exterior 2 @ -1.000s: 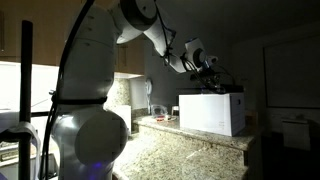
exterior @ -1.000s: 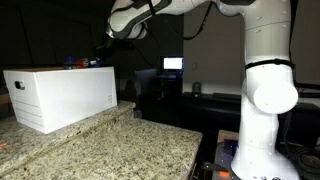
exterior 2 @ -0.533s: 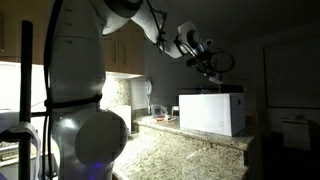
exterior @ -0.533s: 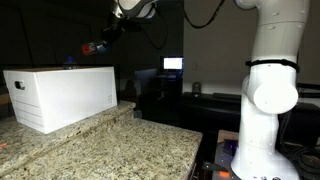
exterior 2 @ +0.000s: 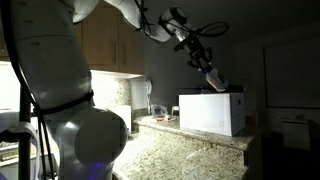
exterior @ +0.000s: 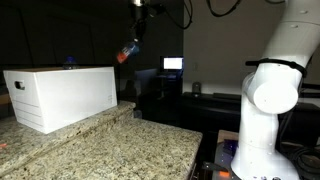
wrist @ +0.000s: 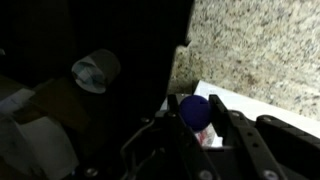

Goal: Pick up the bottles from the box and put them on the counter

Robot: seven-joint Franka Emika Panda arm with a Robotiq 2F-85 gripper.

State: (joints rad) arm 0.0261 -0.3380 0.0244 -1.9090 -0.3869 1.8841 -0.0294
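Observation:
Next, I let go of the bottle on the bare speckled counter (exterior: 124, 149) between the white box and my base, closer to the box.
My gripper (exterior: 131, 47) hangs high in the air to the right of the box (exterior: 60, 95), shut on a small bottle (exterior: 126, 53) with a red-orange bottom, held tilted. In the wrist view the bottle's blue cap (wrist: 195, 109) sits between the dark fingers (wrist: 236, 126), with the gripper (wrist: 198, 118) closed around it. In an exterior view the gripper (exterior 2: 205, 66) holds the bottle (exterior 2: 213, 79) above the box (exterior 2: 210, 112). The large white box stands on the speckled counter (exterior: 120, 150). A small blue tip (exterior: 69, 62) shows above the box's top edge.
The robot's white base (exterior: 266, 110) rises at the counter's right end. A lit monitor (exterior: 173, 64) glows in the dark background. Wooden cabinets (exterior 2: 105, 50) hang behind the counter (exterior 2: 180, 155). A pale round object (wrist: 96, 70) lies below in the wrist view.
The arm has swung up and rightward, carrying the bottle from just over the box's top to a spot high beside the box's right end. The grip stayed shut.

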